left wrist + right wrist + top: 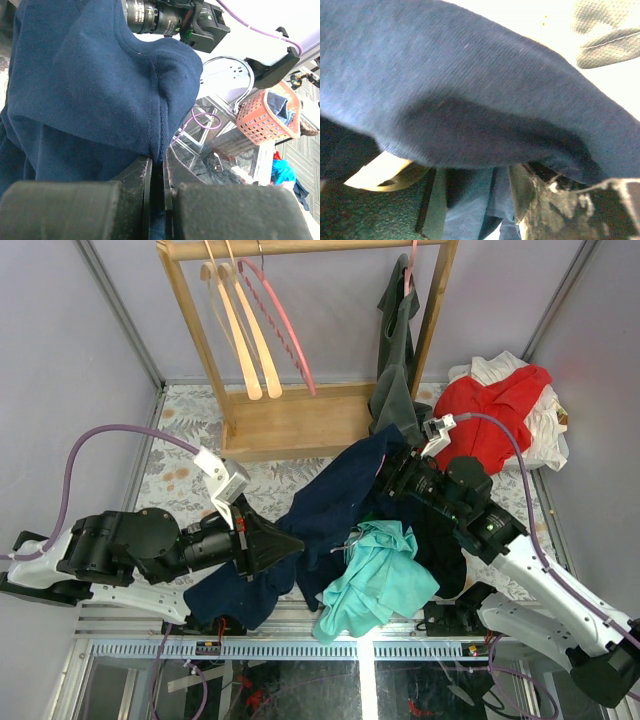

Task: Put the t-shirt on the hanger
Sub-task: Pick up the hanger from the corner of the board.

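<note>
The robot's left gripper will release the navy t-shirt's edge just beside the teal garment (324,578), toward the front of the table.
The navy t-shirt (335,505) hangs stretched between my two grippers above the table. My left gripper (297,546) is shut on a stitched edge of it, seen close in the left wrist view (159,170), where the t-shirt (90,90) fills most of the left part of the frame. My right gripper (388,466) holds the shirt's far upper end. In the right wrist view a fold of the t-shirt (470,75) sits between the jaws of the right gripper (475,200). A piece of the cream hanger (376,171) shows beside the left finger. The hanger is hidden in the top view.
A wooden rack (290,425) at the back carries light-wood hangers (245,340), pink hangers (285,325) and a grey-green top (398,370). A teal garment (375,575) and a black garment (445,550) lie in front. Red and white clothes (500,415) lie at the right.
</note>
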### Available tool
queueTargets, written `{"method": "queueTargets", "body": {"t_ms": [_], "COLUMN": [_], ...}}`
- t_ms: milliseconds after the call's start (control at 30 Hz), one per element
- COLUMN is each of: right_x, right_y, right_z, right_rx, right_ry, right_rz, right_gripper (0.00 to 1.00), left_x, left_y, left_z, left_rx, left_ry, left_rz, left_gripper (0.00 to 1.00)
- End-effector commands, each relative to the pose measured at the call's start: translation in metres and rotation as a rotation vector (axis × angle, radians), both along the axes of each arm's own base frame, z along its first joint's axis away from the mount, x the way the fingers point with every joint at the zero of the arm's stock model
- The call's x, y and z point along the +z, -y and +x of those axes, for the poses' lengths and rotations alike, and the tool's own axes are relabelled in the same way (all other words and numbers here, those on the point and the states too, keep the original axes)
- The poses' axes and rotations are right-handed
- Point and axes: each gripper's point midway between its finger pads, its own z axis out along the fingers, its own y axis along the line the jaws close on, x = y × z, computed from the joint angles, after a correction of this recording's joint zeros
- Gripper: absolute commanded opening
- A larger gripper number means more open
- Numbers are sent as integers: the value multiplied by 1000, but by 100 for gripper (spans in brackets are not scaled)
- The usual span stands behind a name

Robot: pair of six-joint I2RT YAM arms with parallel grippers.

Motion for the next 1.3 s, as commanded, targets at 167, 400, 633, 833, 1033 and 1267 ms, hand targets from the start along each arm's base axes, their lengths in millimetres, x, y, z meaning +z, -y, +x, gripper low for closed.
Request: {"method": "queueTargets", "body": {"t_ms": [167,400,633,833,1033,1267], "right_x": [21,6,-1,1,3,-22], "right_y": [26,70,92,120,138,138], "right_z": [14,7,5,0,-4,-14], "right_rx": [-162,-315,-397,-483,-538,-507], "right_ry": [105,123,134,148,169,126], "right_rz": [25,-70,-113,-207,-246,-253], "right_gripper": [18,4,0,0,0,0], "left_x": [52,58,59,58,57,4], "left_y": [-32,-40,-43,-46,-44,-17], "left_z": [-135,-132,-132,-128,-129,-130], "left_rx": [-599,-615,-625,-616,-618,-508], "left_ry": [-44,-46,-51,-55,-47,-58], "left_rz": [-205,-242,-245,-250,-244,-140], "left_gripper": [0,0,0,0,0,0]}}
